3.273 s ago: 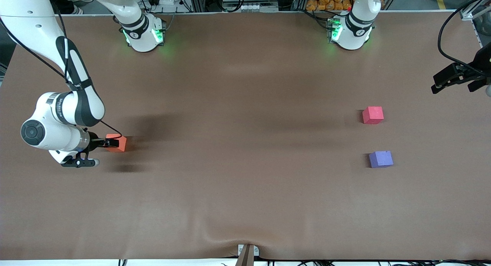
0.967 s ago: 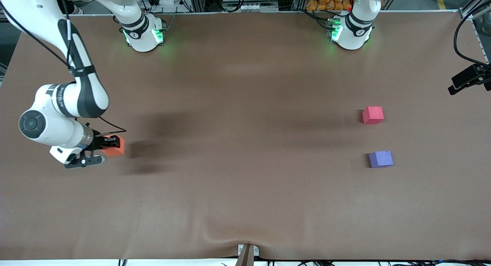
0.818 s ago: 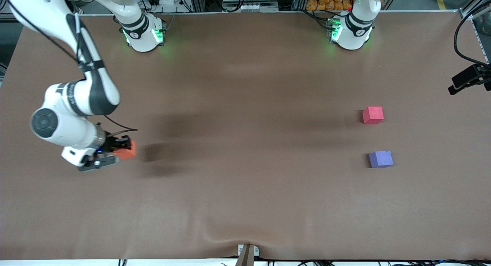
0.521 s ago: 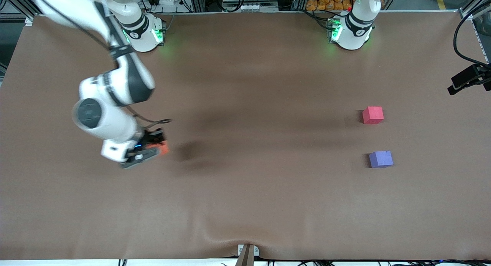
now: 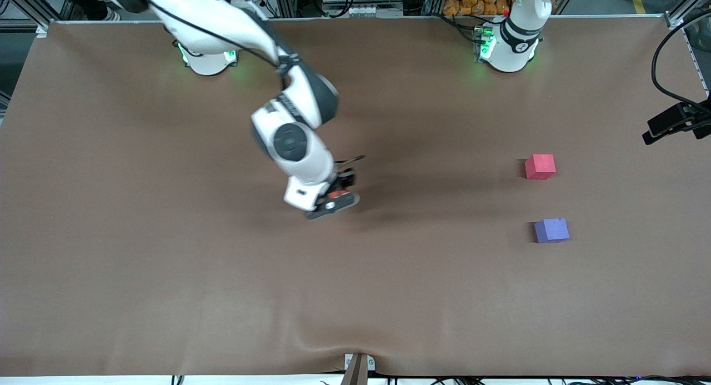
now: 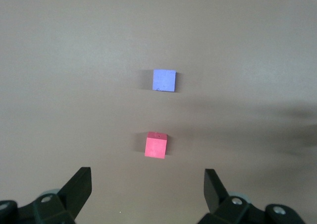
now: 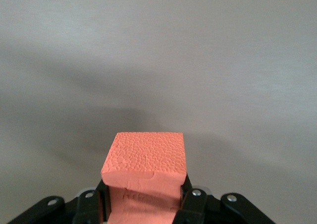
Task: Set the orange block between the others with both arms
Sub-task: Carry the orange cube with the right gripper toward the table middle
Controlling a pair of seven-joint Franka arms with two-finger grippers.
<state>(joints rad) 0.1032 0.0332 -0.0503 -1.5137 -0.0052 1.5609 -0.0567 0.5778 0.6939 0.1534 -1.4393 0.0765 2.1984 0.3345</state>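
Note:
My right gripper needs to set the orange block on the mid-table mat, about level with the pinkish-red cube (image 5: pixel 384 183).
The orange block (image 7: pixel 145 159) is pinched between the fingers of my right gripper (image 7: pixel 143 204), which is shut on it. In the front view that gripper (image 5: pixel 338 195) hangs over the middle of the table, and only a sliver of the orange block (image 5: pixel 335 194) shows under the wrist. The pinkish-red cube (image 5: pixel 540 166) and the blue-purple cube (image 5: pixel 551 230) rest apart on the table toward the left arm's end, the blue-purple one nearer the front camera. My left gripper (image 5: pixel 669 124) hovers over the table's edge at that end, open and empty. Its wrist view shows the pinkish-red cube (image 6: pixel 156 145) and blue-purple cube (image 6: pixel 164 80) ahead of the left gripper (image 6: pixel 147 180).
A brown mat (image 5: pixel 166 274) covers the table, with a small wrinkle and a bracket (image 5: pixel 358 365) at the front edge. The two arm bases (image 5: pixel 208 54) (image 5: pixel 505 46) stand along the back edge.
The right arm has swung from its own end of the table to over the middle, carrying the orange block. The left gripper has barely shifted. Both cubes lie as before.

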